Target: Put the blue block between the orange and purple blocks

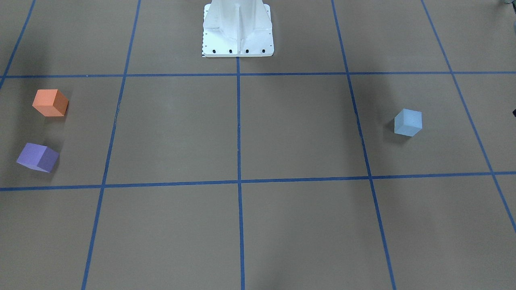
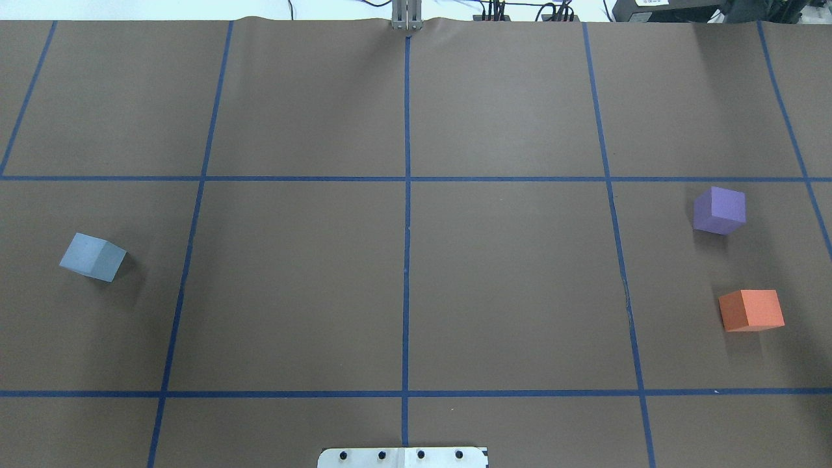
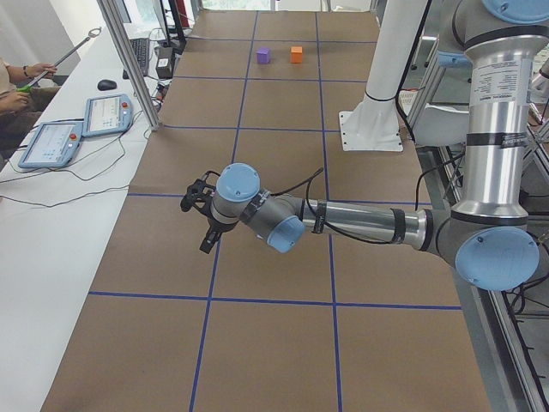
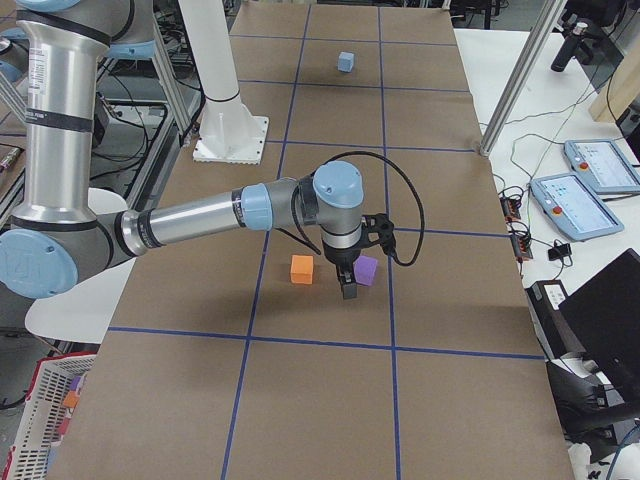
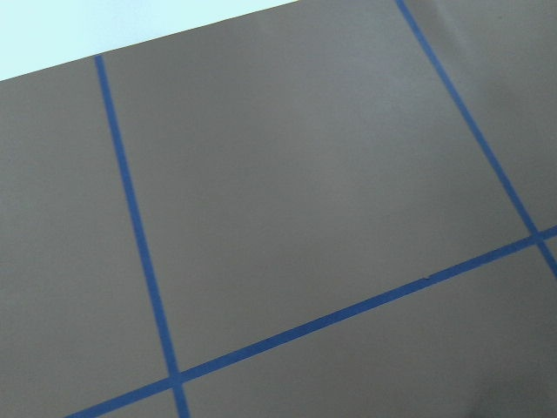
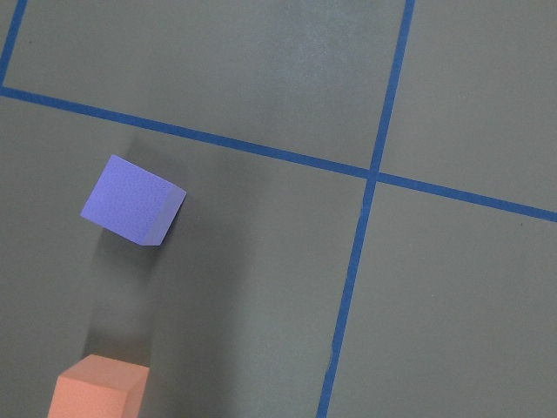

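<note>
The light blue block needs to move toward the middle of the table. So next my left gripper closes on opposite sides of the light blue block (image 1: 408, 121).
The light blue block (image 1: 408, 122) lies alone on the brown table on my left side; it also shows in the overhead view (image 2: 93, 257). The orange block (image 2: 751, 310) and the purple block (image 2: 719, 210) lie on my right side with a bare gap between them. The right wrist view shows the purple block (image 6: 132, 200) and the orange block (image 6: 96, 387) below. My right gripper (image 4: 347, 285) hangs above these two blocks. My left gripper (image 3: 199, 215) hangs above the table. Both show in the side views, and both are wide open.
Blue tape lines divide the table into squares. The white robot base plate (image 2: 403, 457) sits at the table's near edge. Tablets (image 3: 51, 142) and cables lie on the white side bench, where an operator sits.
</note>
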Tool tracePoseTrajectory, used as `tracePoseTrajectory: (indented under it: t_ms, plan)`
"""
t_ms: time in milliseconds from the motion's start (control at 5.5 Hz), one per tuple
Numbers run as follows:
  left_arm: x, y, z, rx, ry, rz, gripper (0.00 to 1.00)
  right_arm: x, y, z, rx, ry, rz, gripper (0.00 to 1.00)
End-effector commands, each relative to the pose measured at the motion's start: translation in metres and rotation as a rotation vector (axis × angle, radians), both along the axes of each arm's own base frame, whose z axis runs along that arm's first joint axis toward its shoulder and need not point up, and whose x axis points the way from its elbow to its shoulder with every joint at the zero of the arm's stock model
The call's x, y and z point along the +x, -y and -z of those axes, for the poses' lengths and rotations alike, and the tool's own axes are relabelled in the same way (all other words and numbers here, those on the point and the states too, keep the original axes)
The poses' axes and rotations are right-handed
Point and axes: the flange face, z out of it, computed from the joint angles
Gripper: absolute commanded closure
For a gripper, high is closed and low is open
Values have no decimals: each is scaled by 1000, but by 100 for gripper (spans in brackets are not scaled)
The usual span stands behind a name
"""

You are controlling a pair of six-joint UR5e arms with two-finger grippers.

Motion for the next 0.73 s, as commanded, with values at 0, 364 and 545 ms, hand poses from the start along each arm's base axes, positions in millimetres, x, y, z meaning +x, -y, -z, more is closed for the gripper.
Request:
tracePoseTrajectory:
  t_ms: [0,364,545]
  plan:
    - [67,-26,-17,-137,-40,-54,0,0,-2,-2,-3,0,1,0]
    - [128,-52,-30,-193,2,22,0,0,-3,-2,-5,0,1,0]
    - [174,-66,-15,-136,31,-27,0,0,-3,-3,-6,0,1,0]
